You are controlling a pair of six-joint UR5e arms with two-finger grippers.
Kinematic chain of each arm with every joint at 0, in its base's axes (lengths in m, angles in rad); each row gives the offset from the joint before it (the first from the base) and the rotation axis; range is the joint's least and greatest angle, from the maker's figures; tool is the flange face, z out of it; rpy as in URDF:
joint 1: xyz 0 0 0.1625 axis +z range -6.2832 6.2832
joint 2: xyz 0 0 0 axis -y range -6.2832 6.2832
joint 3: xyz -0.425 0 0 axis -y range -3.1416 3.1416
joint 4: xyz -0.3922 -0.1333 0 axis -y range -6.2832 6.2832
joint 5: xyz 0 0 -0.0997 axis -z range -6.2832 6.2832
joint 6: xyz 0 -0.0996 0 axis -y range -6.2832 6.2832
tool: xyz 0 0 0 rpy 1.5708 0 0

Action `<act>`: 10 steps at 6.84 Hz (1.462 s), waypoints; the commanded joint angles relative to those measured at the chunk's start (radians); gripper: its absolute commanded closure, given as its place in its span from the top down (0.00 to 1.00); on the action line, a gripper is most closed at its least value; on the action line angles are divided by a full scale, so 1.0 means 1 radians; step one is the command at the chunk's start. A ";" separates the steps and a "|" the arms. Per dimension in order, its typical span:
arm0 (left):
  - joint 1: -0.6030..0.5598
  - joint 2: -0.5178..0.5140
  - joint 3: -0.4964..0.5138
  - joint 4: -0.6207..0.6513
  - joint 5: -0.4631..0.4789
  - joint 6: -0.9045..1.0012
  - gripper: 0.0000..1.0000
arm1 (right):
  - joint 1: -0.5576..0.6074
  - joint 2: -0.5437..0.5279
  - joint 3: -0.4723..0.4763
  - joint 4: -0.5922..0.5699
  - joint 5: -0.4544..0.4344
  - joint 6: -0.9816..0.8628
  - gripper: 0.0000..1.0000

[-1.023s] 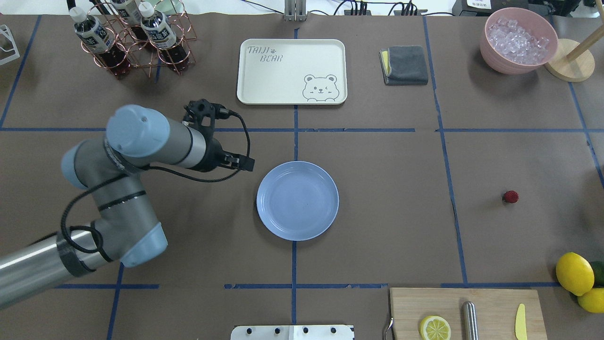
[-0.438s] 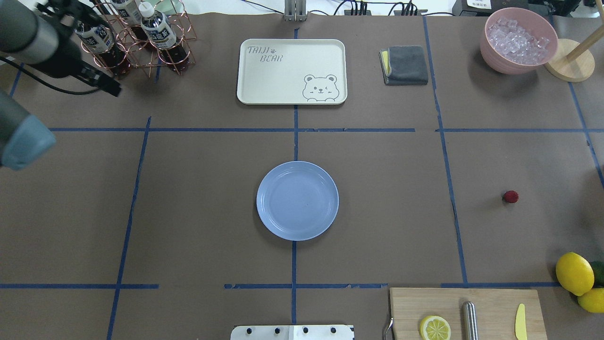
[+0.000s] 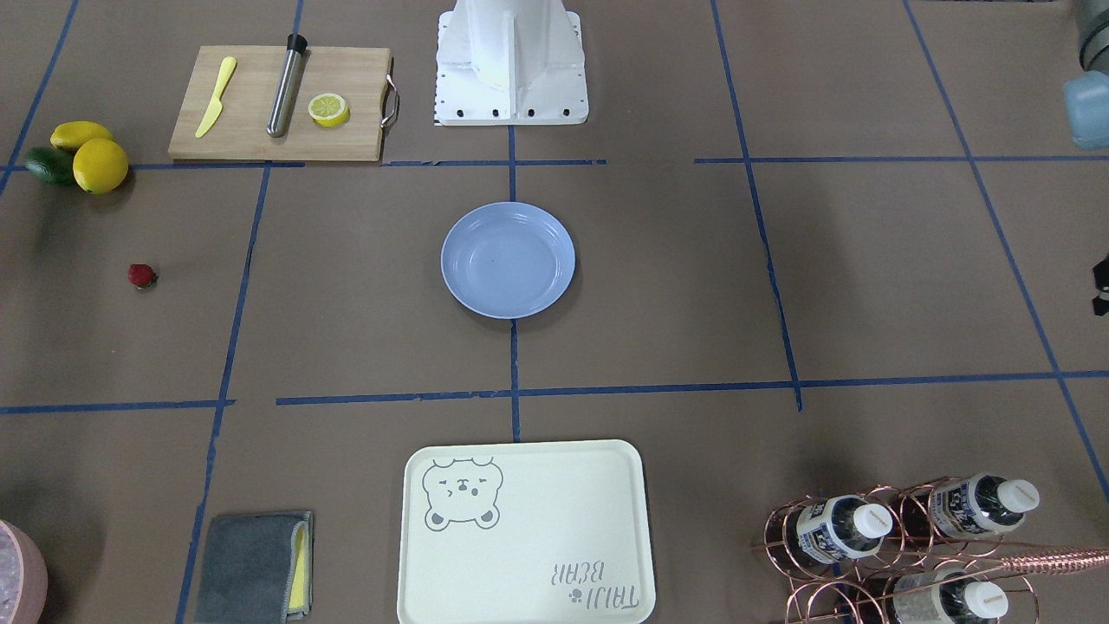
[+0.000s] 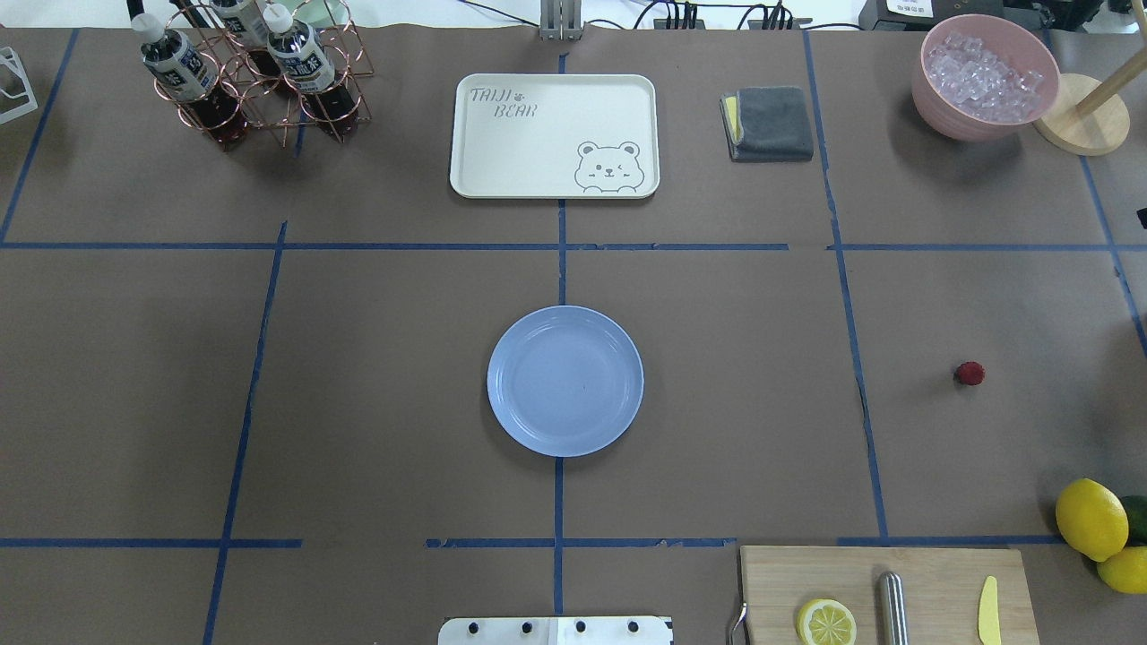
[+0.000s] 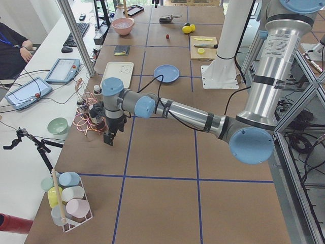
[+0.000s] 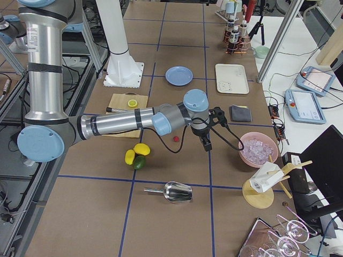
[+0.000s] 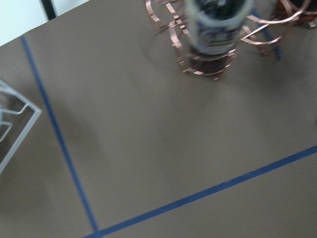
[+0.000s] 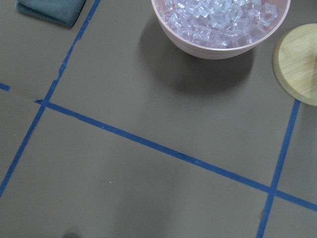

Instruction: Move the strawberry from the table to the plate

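Note:
Next, my right gripper closes on the strawberry's red middle [image 3: 141, 275], green leaves pointing outward, clear of the fingers.
The strawberry [image 4: 969, 374] lies alone on the brown-paper table [image 4: 735, 358], to the right. The empty light-blue plate [image 4: 564, 381] sits at the centre. Neither arm reaches into the overhead view. Seen from the table's left end, my left gripper [image 5: 108, 140] hangs high by the copper bottle rack, far from the plate [image 5: 166, 73]. From the right end, my right gripper [image 6: 207, 145] hovers a little beyond the strawberry [image 6: 175, 138], toward the ice bowl. The left gripper is wide open, but I cannot tell whether the right one is open or shut. No fingers show in either wrist view.
A cream bear tray [image 4: 554, 134], a bottle rack [image 4: 251, 72], a grey cloth [image 4: 769, 123] and a pink bowl of ice [image 4: 984, 76] line the far side. Lemons [image 4: 1090, 518] and a cutting board [image 4: 941, 587] sit at the near right.
My left arm swung away from beside the plate toward the far left and left the overhead view. The strawberry and plate have not moved.

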 commanded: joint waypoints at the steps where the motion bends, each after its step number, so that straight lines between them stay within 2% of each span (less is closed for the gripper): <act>1: -0.118 0.124 0.027 0.028 -0.088 0.092 1.00 | -0.097 -0.008 0.061 -0.002 -0.013 0.130 1.00; 2: -0.128 0.174 0.022 0.020 -0.181 0.085 1.00 | -0.143 -0.027 0.086 -0.002 -0.030 0.185 1.00; 3: -0.129 0.181 0.015 0.020 -0.187 0.085 1.00 | -0.198 -0.048 0.113 0.003 -0.060 0.282 1.00; 4: -0.129 0.181 0.004 0.020 -0.187 0.085 1.00 | -0.274 -0.109 0.123 0.076 -0.144 0.326 1.00; 6: -0.129 0.181 -0.001 0.020 -0.187 0.085 1.00 | -0.461 -0.175 0.117 0.293 -0.299 0.594 1.00; 7: -0.129 0.181 -0.001 0.020 -0.187 0.086 1.00 | -0.553 -0.176 0.107 0.344 -0.370 0.695 0.99; 8: -0.129 0.181 -0.005 0.020 -0.187 0.088 1.00 | -0.654 -0.171 0.083 0.381 -0.484 0.777 0.99; 10: -0.129 0.184 -0.007 0.020 -0.187 0.088 1.00 | -0.682 -0.173 -0.001 0.443 -0.517 0.776 0.90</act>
